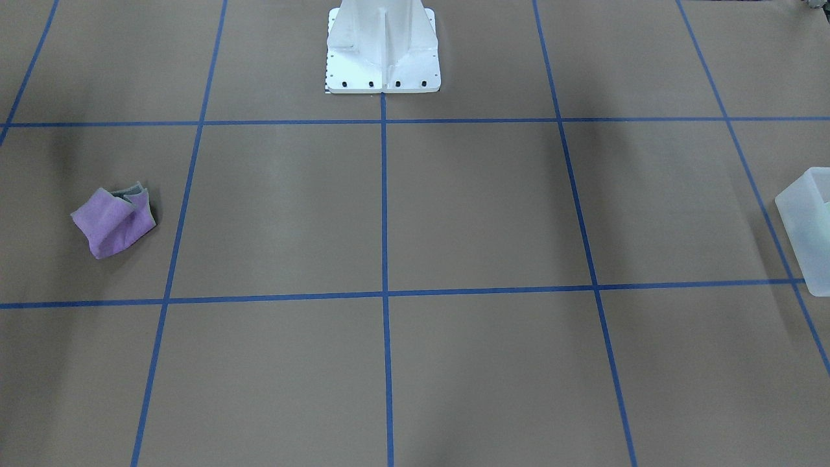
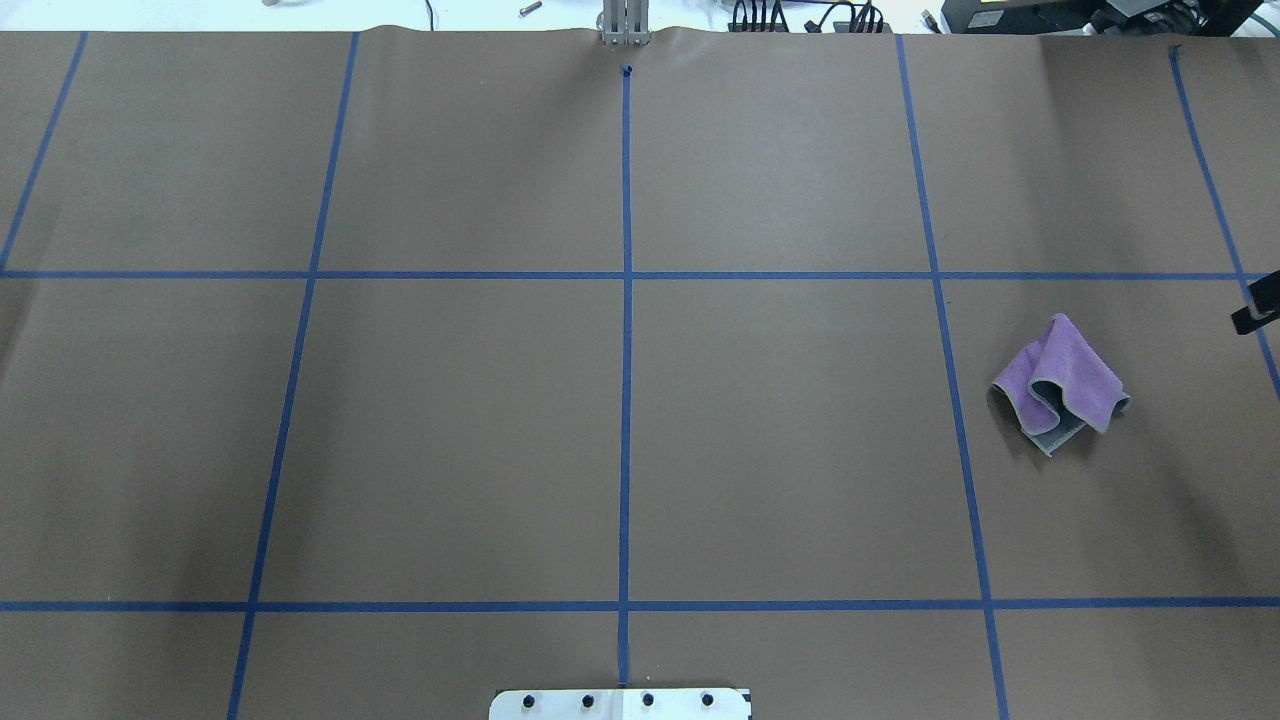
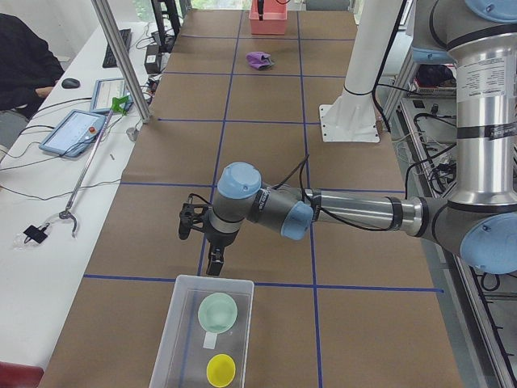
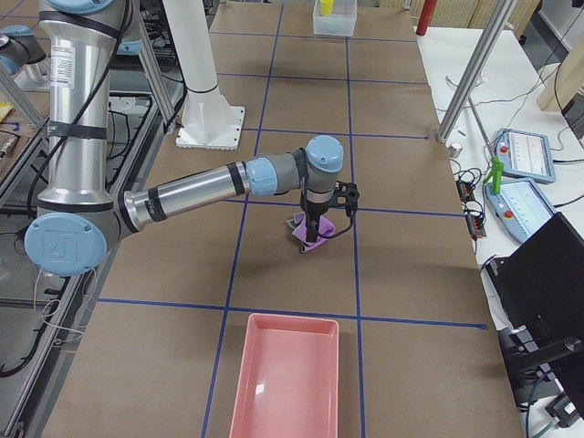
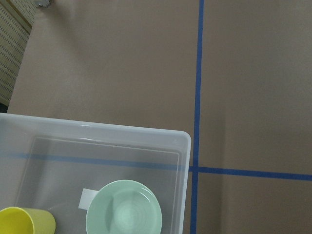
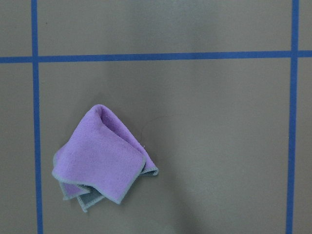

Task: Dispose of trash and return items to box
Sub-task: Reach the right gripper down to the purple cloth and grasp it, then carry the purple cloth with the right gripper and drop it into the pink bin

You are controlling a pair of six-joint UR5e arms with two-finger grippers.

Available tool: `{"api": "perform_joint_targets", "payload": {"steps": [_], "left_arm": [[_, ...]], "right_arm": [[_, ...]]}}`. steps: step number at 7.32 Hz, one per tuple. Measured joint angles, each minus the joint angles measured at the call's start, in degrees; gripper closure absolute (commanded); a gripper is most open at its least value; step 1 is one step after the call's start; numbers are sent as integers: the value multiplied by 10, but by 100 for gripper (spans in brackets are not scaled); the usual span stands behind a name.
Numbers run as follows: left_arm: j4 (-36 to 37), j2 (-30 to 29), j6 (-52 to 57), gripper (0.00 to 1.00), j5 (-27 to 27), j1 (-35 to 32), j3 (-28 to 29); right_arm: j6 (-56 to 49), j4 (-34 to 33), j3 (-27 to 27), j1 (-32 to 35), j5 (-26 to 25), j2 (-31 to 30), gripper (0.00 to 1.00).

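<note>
My right gripper should grip the middle of the crumpled purple cloth [image 1: 120, 222] [image 6: 85, 150] on its top side.
The translucent box [image 3: 187, 323] stands at the near end of the table in the exterior left view and holds the mint-green bowl [image 3: 218, 311] and a yellow cup [image 3: 220, 369]. The left wrist view looks down on the box's corner [image 5: 181, 146], the bowl [image 5: 124, 210] and the cup [image 5: 22, 222]. My left gripper [image 3: 214, 265] hangs just beyond the box's far wall; I cannot tell if it is open or shut. A crumpled purple cloth [image 6: 100, 158] lies on the table [image 2: 1060, 385]. My right gripper [image 4: 313, 233] hovers over the cloth [image 4: 308, 242]; I cannot tell its state.
A pink tray [image 4: 287, 374] lies at the table end near the exterior right camera. The white pedestal [image 1: 382, 48] stands at the table's robot side. The box's wall [image 1: 807, 227] shows at the front view's right edge. A small dark object [image 2: 1255, 315] pokes in at the overhead view's right edge.
</note>
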Motion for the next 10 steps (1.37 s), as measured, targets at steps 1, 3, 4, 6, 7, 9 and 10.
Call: {"api": "perform_joint_targets", "payload": {"steps": [1,3,4,6,7,9,10], "left_arm": [[4,3,0,2,0,2,-7],[6,4,-3,2,-1,2,-14],[6,4,-4,2,-2,3,-15],[6,4,-7,2,-4,3,-18],[6,4,-8,2,-5,3,-19],[6,3,-13,2,-6,3,-21],[7,3,-14,2,-6,3,-24]], "right_arm": [[44,67,-43,-39,-4,12,0],[155,179,-107,-109,-11,38,0],[185,197,-125,-132,-18,56,0],[201,204,-155,-150,-37,89,0],[203,204,-162,-156,-52,99,1],[204,203,-175,-164,-62,106,81],[204,202,-178,-166,-64,104,100]]}}
